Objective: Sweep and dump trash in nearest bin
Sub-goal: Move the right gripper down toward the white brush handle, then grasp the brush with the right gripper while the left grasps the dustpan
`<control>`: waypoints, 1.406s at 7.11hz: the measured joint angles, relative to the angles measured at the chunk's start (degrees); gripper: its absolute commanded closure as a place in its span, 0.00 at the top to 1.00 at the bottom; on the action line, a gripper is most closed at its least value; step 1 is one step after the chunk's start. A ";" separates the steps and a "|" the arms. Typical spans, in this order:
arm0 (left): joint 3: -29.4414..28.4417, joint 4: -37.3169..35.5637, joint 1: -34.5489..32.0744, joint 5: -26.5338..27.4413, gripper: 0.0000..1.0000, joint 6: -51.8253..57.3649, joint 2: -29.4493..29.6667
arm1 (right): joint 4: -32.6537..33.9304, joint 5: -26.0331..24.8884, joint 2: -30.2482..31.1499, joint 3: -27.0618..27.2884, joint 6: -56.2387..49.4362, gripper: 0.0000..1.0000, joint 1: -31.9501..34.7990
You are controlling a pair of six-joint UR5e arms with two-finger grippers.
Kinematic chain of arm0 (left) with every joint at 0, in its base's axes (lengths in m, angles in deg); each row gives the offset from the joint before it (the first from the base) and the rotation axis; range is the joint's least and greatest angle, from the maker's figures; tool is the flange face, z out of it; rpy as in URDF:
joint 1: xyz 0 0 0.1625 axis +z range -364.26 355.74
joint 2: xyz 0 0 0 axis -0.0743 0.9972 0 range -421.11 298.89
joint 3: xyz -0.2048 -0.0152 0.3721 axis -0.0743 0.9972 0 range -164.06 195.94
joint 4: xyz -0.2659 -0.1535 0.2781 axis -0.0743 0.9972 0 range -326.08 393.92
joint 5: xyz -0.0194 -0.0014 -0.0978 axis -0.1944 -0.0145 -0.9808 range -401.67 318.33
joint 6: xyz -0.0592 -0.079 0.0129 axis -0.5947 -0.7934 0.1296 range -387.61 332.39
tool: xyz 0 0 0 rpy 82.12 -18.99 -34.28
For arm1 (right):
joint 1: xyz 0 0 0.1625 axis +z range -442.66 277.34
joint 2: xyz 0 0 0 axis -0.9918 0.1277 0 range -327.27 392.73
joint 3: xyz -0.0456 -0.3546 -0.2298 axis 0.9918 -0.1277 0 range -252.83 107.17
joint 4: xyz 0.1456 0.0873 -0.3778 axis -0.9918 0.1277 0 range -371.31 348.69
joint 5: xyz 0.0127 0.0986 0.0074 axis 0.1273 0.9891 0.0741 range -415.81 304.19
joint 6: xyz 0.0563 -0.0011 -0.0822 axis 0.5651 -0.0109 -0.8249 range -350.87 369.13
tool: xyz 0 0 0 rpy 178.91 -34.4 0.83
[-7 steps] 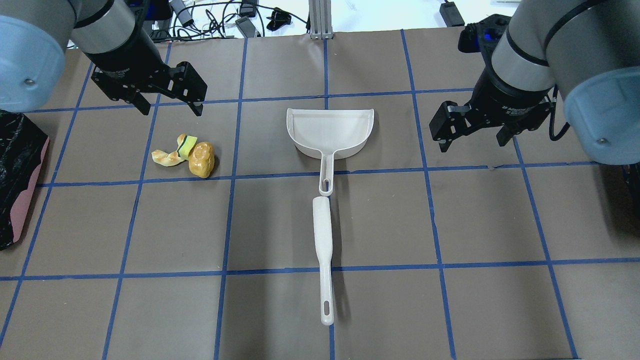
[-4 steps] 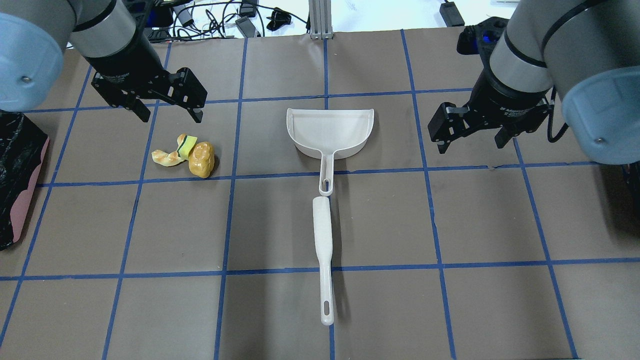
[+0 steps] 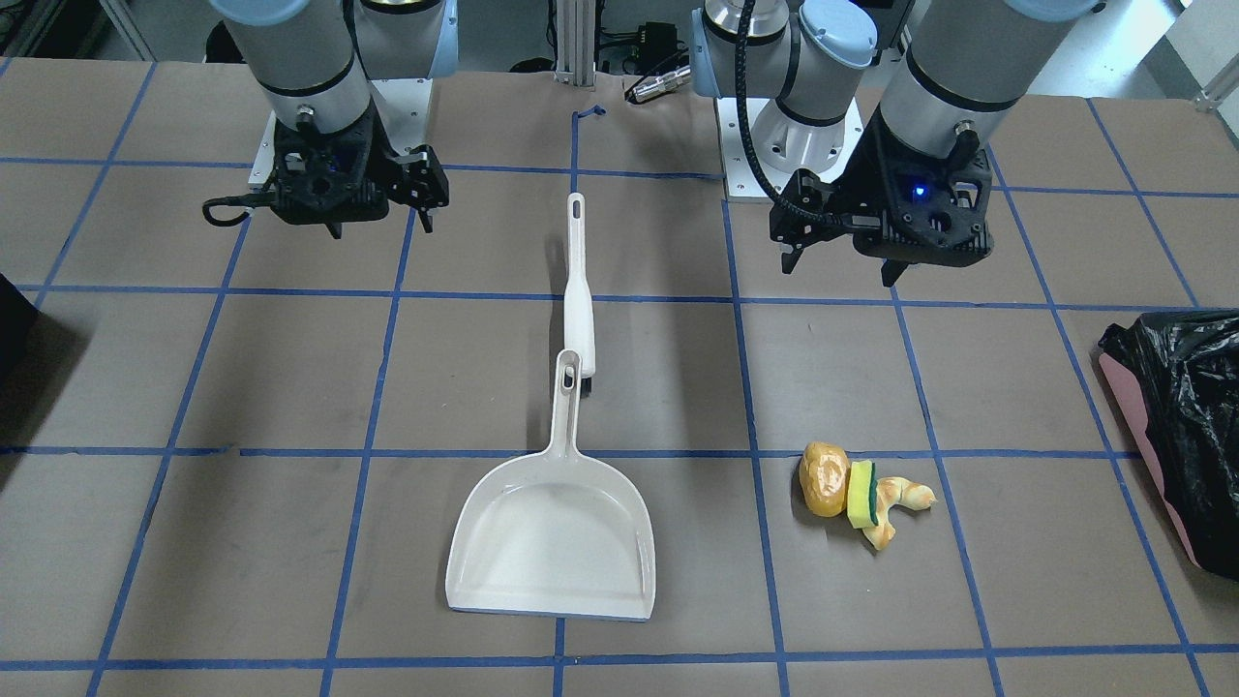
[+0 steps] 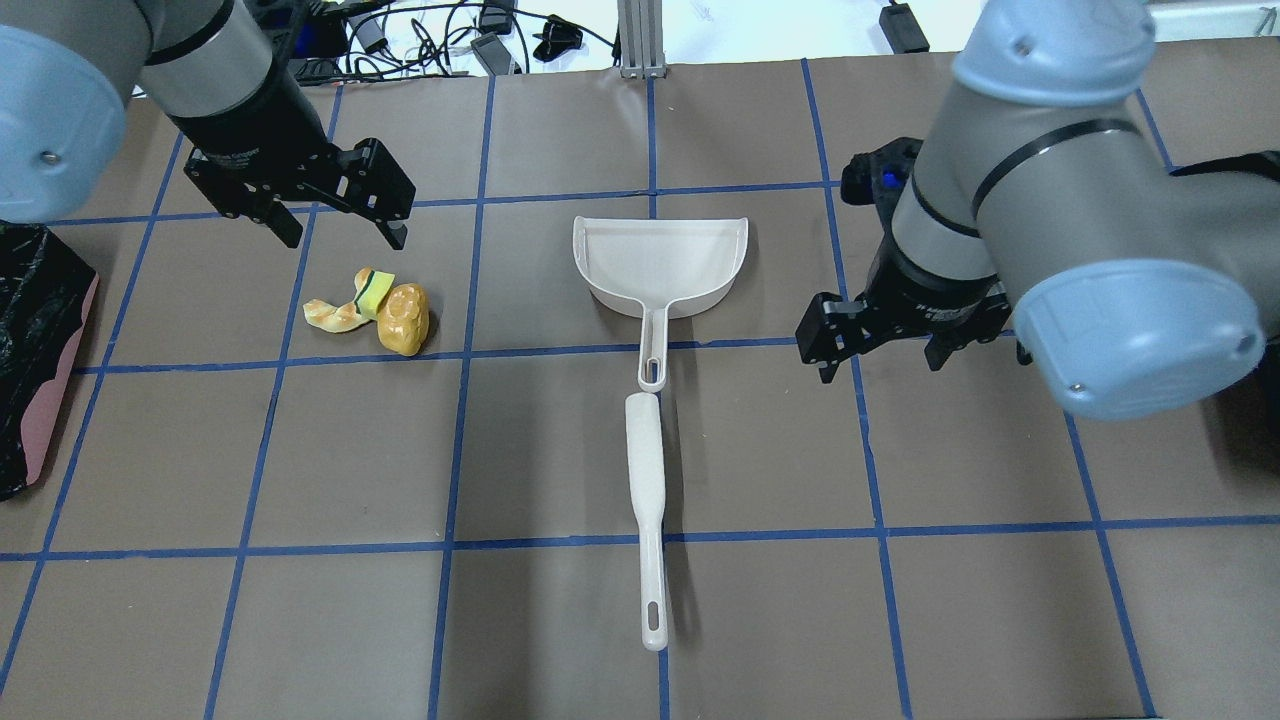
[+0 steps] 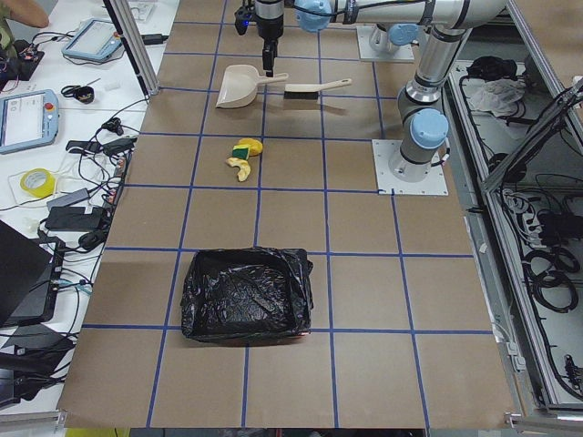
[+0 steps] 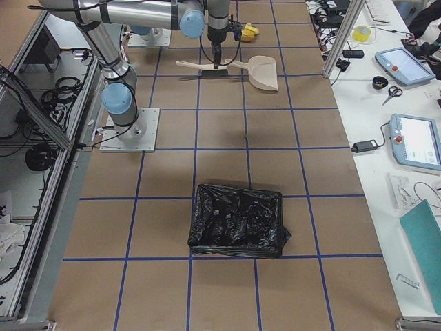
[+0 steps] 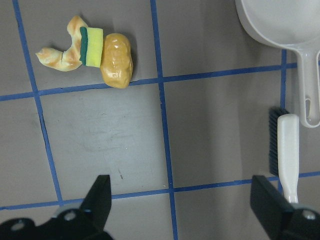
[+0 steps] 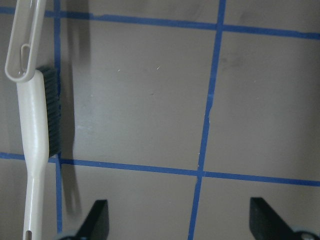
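Note:
The robot's right gripper should next move to the middle of the white brush's handle [image 3: 576, 244] [image 8: 33, 204] and close there, leaving the dustpan for the left gripper.
The trash [image 4: 370, 312] is a yellow-brown bread lump, a yellow-and-green sponge piece and a tan croissant piece, touching on the table; it also shows in the front view [image 3: 861, 494] and the left wrist view [image 7: 90, 50]. The bin [image 4: 35, 350], pink-sided with a black bag, sits at the left table edge, also in the front view [image 3: 1176, 426]. My left gripper [image 4: 343, 236] hangs open and empty just beyond the trash. My right gripper [image 4: 882, 366] is open and empty, right of the white dustpan's [image 4: 660, 262] handle and the white brush [image 4: 647, 500].
The dustpan and the brush lie end to end along the table's middle line. A second black-lined bin [image 6: 238, 221] stands far off on my right side. Cables and devices [image 4: 450, 40] lie past the far table edge.
My right arm has swung in toward the table's middle and nearer side, bringing its gripper closer to the dustpan handle. My left gripper has barely shifted. The trash, dustpan and brush have not moved.

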State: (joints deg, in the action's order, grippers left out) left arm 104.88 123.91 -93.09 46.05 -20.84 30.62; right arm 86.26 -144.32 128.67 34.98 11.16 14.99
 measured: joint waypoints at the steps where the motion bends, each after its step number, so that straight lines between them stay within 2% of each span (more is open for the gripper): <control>1: 0.00 0.12 0.14 -0.06 1.00 0.02 0.09 | 1.70 -0.09 -1.35 1.06 2.02 1.00 2.98; 4: -0.65 -0.18 1.32 0.41 1.00 -0.12 1.55 | 7.51 0.04 -6.52 2.58 4.06 0.97 10.21; 6: -1.00 -4.34 0.88 0.20 1.00 -0.38 4.17 | 12.29 0.03 -10.30 4.17 7.02 0.97 15.00; 8: -1.04 -10.31 -3.26 -0.24 1.00 -1.06 8.19 | 14.38 -0.03 -13.09 4.63 10.89 0.94 19.06; 10: -1.04 -13.51 -10.11 -0.44 1.00 -3.14 12.39 | 15.03 0.01 -14.87 4.74 13.70 0.92 21.78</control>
State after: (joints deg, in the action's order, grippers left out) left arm 103.84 110.40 -103.21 45.61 -23.99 43.01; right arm 101.29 -144.31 113.80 39.72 24.87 36.77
